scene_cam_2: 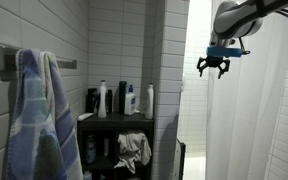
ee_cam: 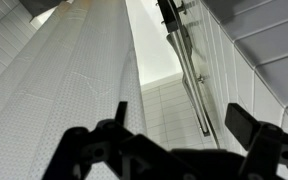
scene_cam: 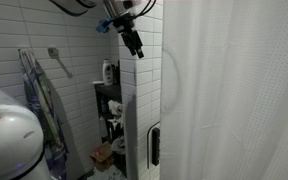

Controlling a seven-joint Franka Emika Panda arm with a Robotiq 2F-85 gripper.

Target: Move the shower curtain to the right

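I will close my gripper on the upper part of the shower curtain's loose edge [scene_cam: 163, 52] [ee_cam: 140, 98], next to the tiled wall column.
The white shower curtain [scene_cam: 234, 90] hangs down the right side in both exterior views [scene_cam_2: 259, 120]. It fills the left of the wrist view [ee_cam: 74, 80], where its free edge runs down the middle. My gripper [scene_cam: 134, 44] is high up, just beside the curtain's free edge [scene_cam_2: 216, 68]. It is open and empty, with nothing between the fingers in the wrist view [ee_cam: 182, 125]. I cannot tell whether it touches the curtain.
A tiled wall column [scene_cam: 142, 110] stands next to the curtain edge. A shelf with bottles [scene_cam_2: 119, 100] sits in the niche and towels [scene_cam_2: 34, 120] hang on the wall. A metal shower rail [ee_cam: 189, 60] runs along the tiles behind the curtain.
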